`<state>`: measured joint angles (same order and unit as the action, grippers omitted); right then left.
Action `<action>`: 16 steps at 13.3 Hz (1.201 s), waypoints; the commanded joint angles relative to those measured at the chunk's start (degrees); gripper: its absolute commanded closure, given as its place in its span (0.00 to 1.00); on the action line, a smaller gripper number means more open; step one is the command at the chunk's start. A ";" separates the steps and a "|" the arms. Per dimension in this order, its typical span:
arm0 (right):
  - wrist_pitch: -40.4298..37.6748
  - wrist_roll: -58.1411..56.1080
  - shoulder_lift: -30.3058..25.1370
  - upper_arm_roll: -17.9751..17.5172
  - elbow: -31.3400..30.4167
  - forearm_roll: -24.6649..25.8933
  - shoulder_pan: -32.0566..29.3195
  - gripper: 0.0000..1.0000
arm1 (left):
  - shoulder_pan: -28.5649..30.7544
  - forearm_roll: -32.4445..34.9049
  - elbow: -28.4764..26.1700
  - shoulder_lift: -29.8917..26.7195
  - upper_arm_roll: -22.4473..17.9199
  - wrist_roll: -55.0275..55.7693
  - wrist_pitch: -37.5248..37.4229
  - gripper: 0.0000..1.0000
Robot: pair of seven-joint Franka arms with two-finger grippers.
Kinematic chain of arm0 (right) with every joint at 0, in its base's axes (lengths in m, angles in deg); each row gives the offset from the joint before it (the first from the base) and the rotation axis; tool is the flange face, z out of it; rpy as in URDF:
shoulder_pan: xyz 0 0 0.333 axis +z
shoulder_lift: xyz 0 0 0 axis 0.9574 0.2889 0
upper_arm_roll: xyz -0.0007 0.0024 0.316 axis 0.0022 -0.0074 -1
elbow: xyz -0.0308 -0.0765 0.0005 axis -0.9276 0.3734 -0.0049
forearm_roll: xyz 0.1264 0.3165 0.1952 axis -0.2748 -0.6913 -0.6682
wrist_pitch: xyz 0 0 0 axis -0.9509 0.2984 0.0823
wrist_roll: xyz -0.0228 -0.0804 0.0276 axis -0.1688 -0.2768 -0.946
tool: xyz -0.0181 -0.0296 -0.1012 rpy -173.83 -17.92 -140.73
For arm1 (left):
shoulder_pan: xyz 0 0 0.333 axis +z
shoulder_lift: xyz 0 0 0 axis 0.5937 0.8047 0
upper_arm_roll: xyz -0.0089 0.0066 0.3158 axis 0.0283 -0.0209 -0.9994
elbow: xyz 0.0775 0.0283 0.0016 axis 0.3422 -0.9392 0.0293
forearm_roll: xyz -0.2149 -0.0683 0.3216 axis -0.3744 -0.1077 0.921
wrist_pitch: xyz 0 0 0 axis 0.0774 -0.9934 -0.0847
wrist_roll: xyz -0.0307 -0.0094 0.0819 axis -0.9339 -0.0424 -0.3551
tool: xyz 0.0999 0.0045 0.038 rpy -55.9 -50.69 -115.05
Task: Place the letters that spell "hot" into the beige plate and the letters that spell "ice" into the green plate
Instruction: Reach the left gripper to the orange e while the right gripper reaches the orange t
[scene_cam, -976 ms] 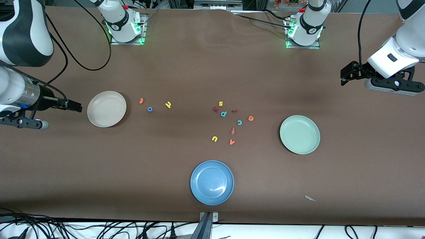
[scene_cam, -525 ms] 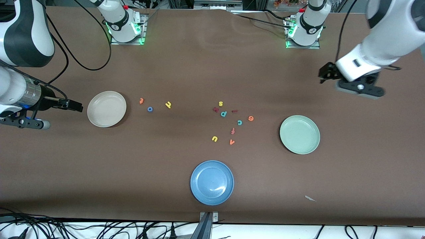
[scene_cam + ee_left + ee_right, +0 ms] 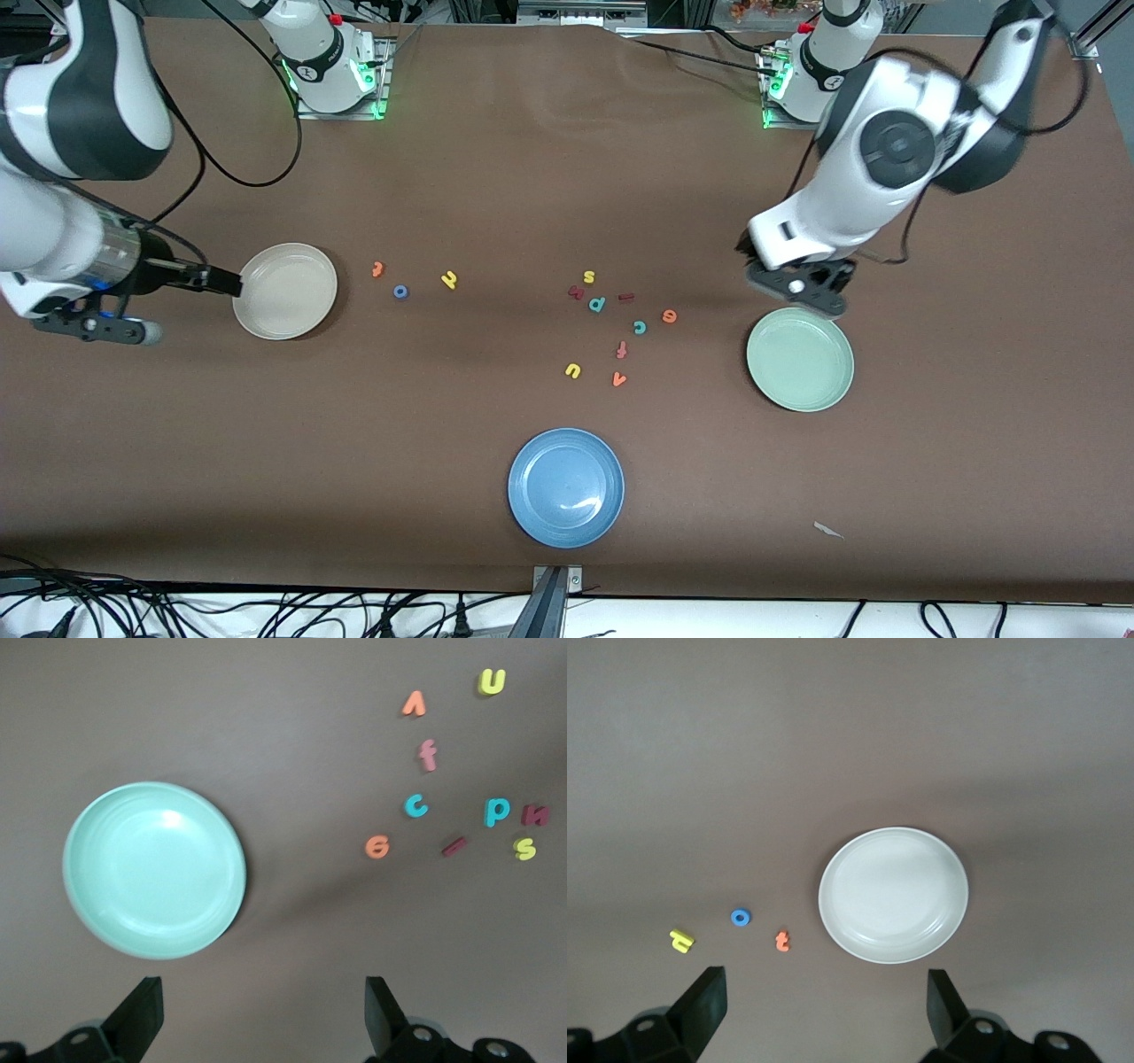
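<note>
The orange e (image 3: 669,315) (image 3: 377,847), the letter in the group closest to the green plate, will be gripped on its sides by my left gripper.
The yellow h (image 3: 449,280), blue o (image 3: 400,291) and orange t (image 3: 377,268) lie in a row beside the beige plate (image 3: 284,291). The dark red i (image 3: 626,297), teal c (image 3: 639,327) and orange e (image 3: 669,315) lie in a looser cluster toward the green plate (image 3: 800,359). My left gripper (image 3: 261,997) hangs open and empty over the table beside the green plate (image 3: 155,870). My right gripper (image 3: 221,282) is open and empty beside the beige plate (image 3: 893,895), toward the right arm's end.
A blue plate (image 3: 566,487) sits near the front camera. Mixed into the cluster are a yellow s (image 3: 589,276), teal p (image 3: 597,304), dark red letter (image 3: 576,291), pink f (image 3: 622,350), yellow u (image 3: 572,370) and orange v (image 3: 618,379). A paper scrap (image 3: 828,530) lies near the table's front edge.
The left arm has swung in from its end of the table to the green plate. The right gripper has crept closer to the beige plate. No letter has moved.
</note>
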<state>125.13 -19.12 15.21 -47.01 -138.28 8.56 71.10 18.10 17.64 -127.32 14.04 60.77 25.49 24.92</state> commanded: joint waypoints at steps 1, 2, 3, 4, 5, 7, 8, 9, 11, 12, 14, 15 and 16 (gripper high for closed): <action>5.20 5.07 -0.26 -0.06 -4.69 -0.17 3.15 0.01 | -2.59 -1.12 0.71 5.61 -0.45 -0.16 6.05 0.00; 8.45 6.05 -0.26 -0.14 -7.33 -0.17 3.77 0.01 | -3.38 -1.12 0.53 7.46 -0.45 -0.16 9.39 0.00; 11.97 6.24 -0.17 -0.15 -9.79 -0.34 4.30 0.01 | -4.09 -1.12 -0.25 8.87 -0.45 -0.16 12.38 0.00; 14.52 7.28 -0.08 -0.15 -11.90 -0.43 5.35 0.01 | -4.35 -1.20 -1.31 10.11 -0.45 -0.16 14.58 0.00; 16.03 8.43 -0.08 -0.15 -14.10 -0.43 5.70 0.01 | -4.53 -1.12 -2.45 11.25 -0.45 -0.16 16.78 0.00; 17.62 8.96 0.01 -0.32 -18.05 -0.52 6.49 0.01 | -5.06 -1.12 -6.04 13.45 -0.36 -0.16 22.66 0.00; 20.06 10.10 -0.08 -1.10 -20.77 -0.60 6.50 0.02 | -5.15 -1.12 -7.11 14.41 -0.10 -0.16 25.04 0.00; 23.31 11.50 -0.52 -1.90 -24.11 -0.60 6.50 0.02 | -5.58 -1.12 -7.47 15.56 0.34 -0.16 26.46 0.00; 27.54 15.62 -1.22 -3.65 -29.39 -0.60 6.50 0.01 | -6.02 -1.12 -7.38 17.14 0.43 -0.16 29.00 0.01; 27.82 16.43 -0.70 -4.62 -30.02 -0.52 6.50 0.01 | -6.20 -1.12 -7.47 17.85 0.52 -0.16 30.41 0.04; 28.61 16.87 1.05 -4.89 -30.99 -0.43 6.50 0.01 | -6.90 -1.12 -7.73 19.60 0.70 -0.07 33.40 0.14; 30.79 16.88 1.32 -4.89 -32.65 -0.43 6.50 0.01 | -7.08 -1.12 -7.99 20.13 0.70 -0.07 34.37 0.15; 33.85 17.05 1.32 -4.98 -34.49 -0.60 6.50 0.01 | -7.25 -1.12 -8.08 20.40 0.70 -0.07 34.81 0.17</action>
<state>154.46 -2.75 16.94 -51.66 -169.36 8.56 77.89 11.54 17.64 -134.89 33.92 61.76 25.55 57.85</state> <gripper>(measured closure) 0.004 0.159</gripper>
